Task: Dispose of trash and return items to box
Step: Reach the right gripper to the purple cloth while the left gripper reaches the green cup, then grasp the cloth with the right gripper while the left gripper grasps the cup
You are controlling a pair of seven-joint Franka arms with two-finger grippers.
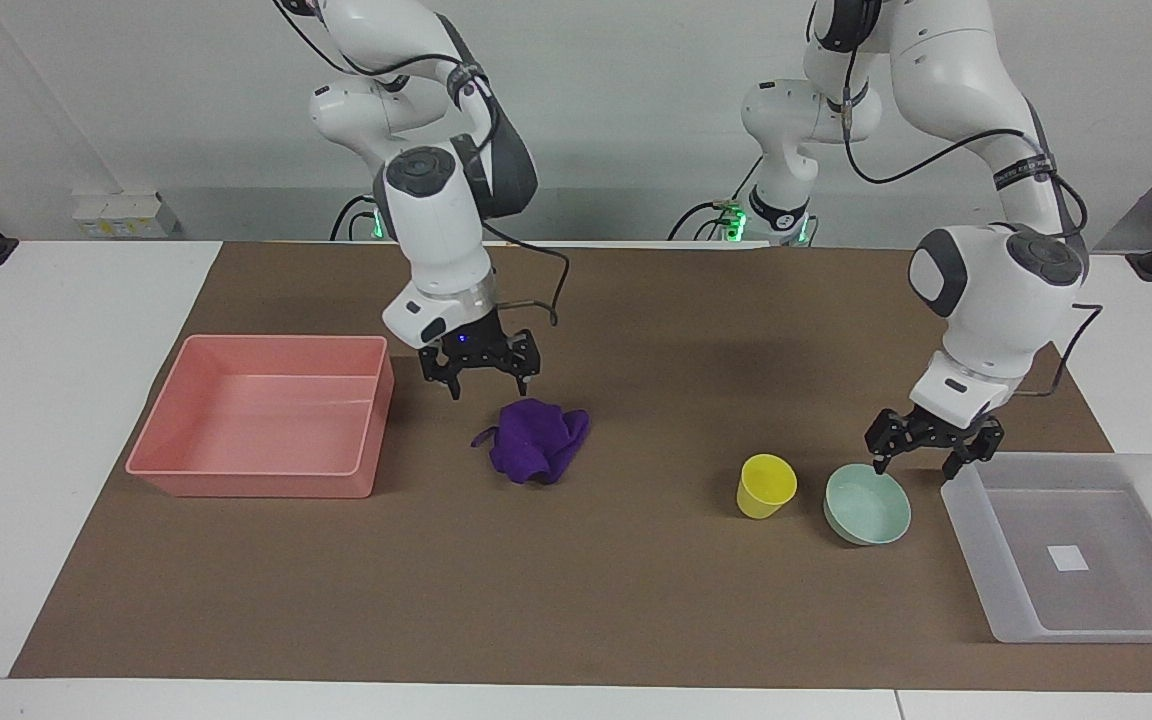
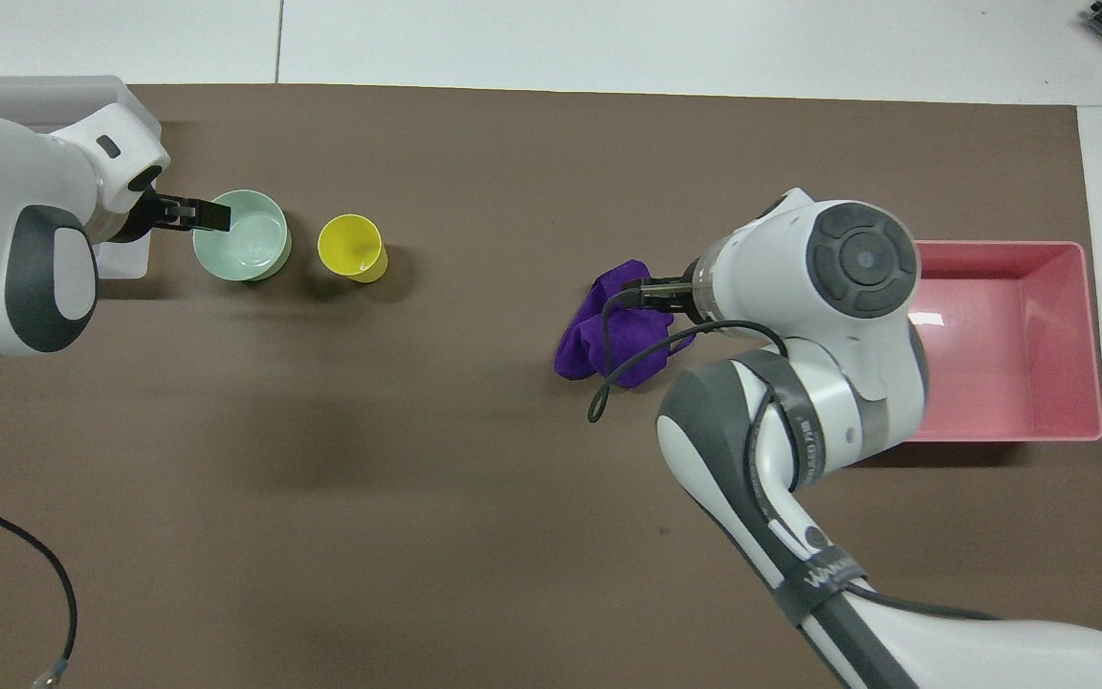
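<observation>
The robot's right gripper will close on the middle of the bunched purple rag (image 2: 617,331), next to the pink tray.
The trash, a bunched purple rag (image 1: 536,442) (image 2: 613,335), lies mid-mat. My right gripper (image 1: 489,388) hangs open just above the rag's edge that faces the robots, nothing between its fingers; in the overhead view its wrist covers part of the rag. The yellow cup (image 1: 766,485) (image 2: 352,247) and the mint-green bowl (image 1: 868,505) (image 2: 243,237) stand side by side. My left gripper (image 1: 913,468) (image 2: 214,213) is open and low over the bowl's rim on the box side. The translucent box (image 1: 966,505) (image 2: 34,91) sits at the left arm's end, partly covered by that arm from above.
A pink tray (image 1: 256,482) (image 2: 1001,247) sits at the right arm's end of the brown mat (image 1: 636,600), close beside the rag. A black cable loops from the right wrist over the rag.
</observation>
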